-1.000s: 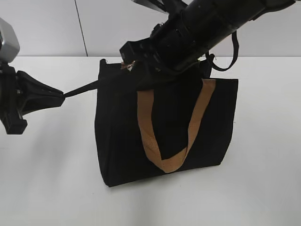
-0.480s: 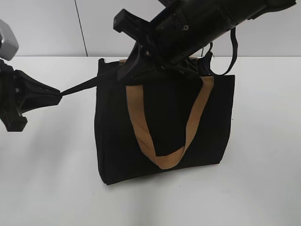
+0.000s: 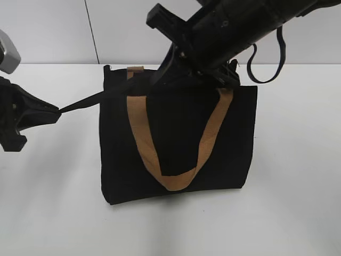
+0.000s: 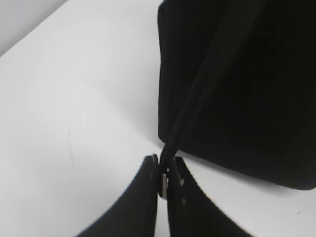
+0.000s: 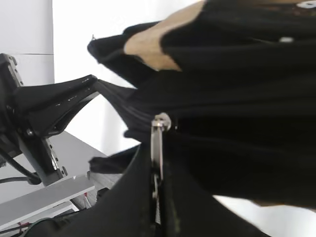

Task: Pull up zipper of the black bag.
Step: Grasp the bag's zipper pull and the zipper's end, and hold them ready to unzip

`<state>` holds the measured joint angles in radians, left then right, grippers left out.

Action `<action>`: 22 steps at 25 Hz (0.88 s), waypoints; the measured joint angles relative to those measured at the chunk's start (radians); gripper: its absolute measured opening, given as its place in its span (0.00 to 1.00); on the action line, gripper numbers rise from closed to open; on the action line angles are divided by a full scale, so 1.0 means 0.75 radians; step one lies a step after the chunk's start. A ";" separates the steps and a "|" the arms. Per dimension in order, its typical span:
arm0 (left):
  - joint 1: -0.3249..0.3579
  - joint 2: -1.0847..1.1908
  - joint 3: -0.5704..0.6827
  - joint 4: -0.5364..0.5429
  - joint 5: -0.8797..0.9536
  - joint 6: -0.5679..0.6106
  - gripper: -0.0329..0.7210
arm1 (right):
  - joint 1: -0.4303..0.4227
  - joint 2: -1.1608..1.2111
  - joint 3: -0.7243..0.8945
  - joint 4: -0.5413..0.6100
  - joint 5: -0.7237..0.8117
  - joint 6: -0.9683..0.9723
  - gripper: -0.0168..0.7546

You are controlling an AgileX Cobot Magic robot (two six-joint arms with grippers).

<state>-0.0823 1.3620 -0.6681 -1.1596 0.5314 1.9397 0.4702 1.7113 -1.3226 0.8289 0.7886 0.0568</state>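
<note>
My right gripper needs to let go of the silver zipper pull near the black bag's top corner [image 3: 218, 83] farthest from my left gripper.
The black bag [image 3: 176, 144] stands upright on the white table, its tan handle [image 3: 160, 165] hanging down the front. My left gripper [image 3: 56, 111] is shut on a black strap [image 3: 82, 101] that runs taut from the bag's top left corner. In the left wrist view, the left gripper [image 4: 165, 170] pinches the strap's end [image 4: 185, 116] beside the bag [image 4: 247, 98]. My right gripper [image 3: 160, 82] reaches down onto the bag's top edge. In the right wrist view, the right gripper [image 5: 158, 155] is shut on the silver zipper pull [image 5: 157, 136].
The white table [image 3: 298, 202] surrounds the bag, with a grey wall behind. A loose black cable loop [image 3: 264, 64] hangs from the right arm above the bag's right corner. The left gripper [image 5: 91, 84] and its arm show in the right wrist view.
The bag has slid left and turned a little, the left gripper drawing back with the strap. The right gripper has shifted right along the bag's top, uncovering more of the handle.
</note>
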 joint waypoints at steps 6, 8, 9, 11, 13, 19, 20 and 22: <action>0.001 0.000 0.000 0.123 -0.052 -0.121 0.06 | -0.137 -0.004 0.000 -0.008 0.112 -0.053 0.02; 0.005 0.000 0.000 0.134 -0.068 -0.128 0.06 | -0.185 -0.007 0.000 -0.020 0.154 -0.102 0.02; 0.007 0.000 0.000 0.141 -0.077 -0.129 0.06 | -0.213 -0.010 0.000 -0.031 0.174 -0.114 0.02; 0.011 0.001 0.001 0.144 -0.081 -0.129 0.06 | -0.266 -0.012 0.000 -0.059 0.219 -0.132 0.02; 0.008 0.001 0.001 0.130 -0.049 -0.129 0.06 | -0.308 -0.012 0.000 -0.076 0.262 -0.144 0.02; -0.001 0.001 0.001 0.092 0.009 -0.129 0.06 | -0.375 -0.013 0.000 -0.096 0.331 -0.182 0.02; -0.001 0.001 0.001 0.092 0.009 -0.129 0.06 | -0.377 -0.013 0.000 -0.087 0.334 -0.209 0.02; -0.001 0.001 0.001 0.092 0.000 -0.129 0.06 | -0.382 -0.013 0.000 -0.050 0.340 -0.309 0.03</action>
<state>-0.0832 1.3629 -0.6672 -1.0903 0.5312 1.8429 0.1834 1.7014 -1.3226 0.7912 1.0437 -0.1747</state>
